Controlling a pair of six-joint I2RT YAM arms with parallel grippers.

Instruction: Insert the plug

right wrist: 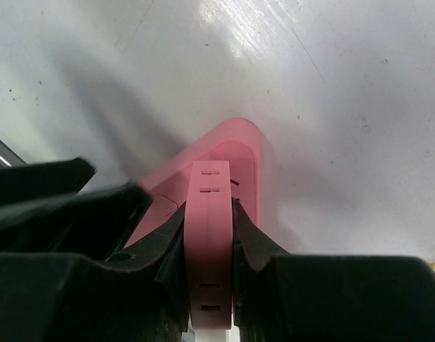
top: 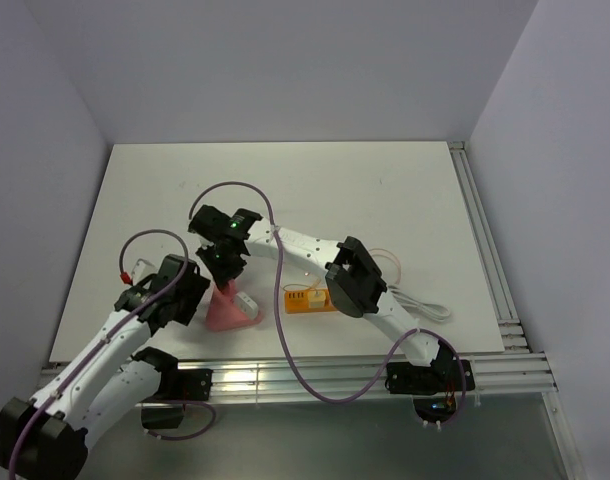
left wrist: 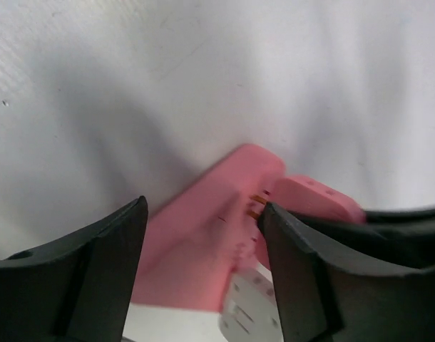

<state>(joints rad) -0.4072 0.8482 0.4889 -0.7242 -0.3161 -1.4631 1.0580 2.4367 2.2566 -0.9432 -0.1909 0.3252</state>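
I need to release the pink plug, now held tilted over the strip, from my right gripper once it is in the pink power strip's narrow outward end (top: 209,276), close beside my left gripper.
A pink power strip (top: 225,314) lies near the table's front edge and also shows in the left wrist view (left wrist: 196,235) and the right wrist view (right wrist: 242,157). My left gripper (left wrist: 203,210) is open at the strip, one finger (left wrist: 96,278) on each side. My right gripper (right wrist: 210,214) is shut on a flat pink plug (right wrist: 210,249) and holds it tilted over the strip. In the left wrist view the plug (left wrist: 314,199) has its brass prongs (left wrist: 256,201) at the strip's slotted face, with a sliver of prong still showing. From above, my right gripper (top: 223,268) hangs just behind my left gripper (top: 193,300).
An orange socket block (top: 307,299) with a white cable (top: 417,303) lies right of the pink strip. A white piece (left wrist: 249,306) sits under the plug. Aluminium rails (top: 335,375) run along the front and right table edges.
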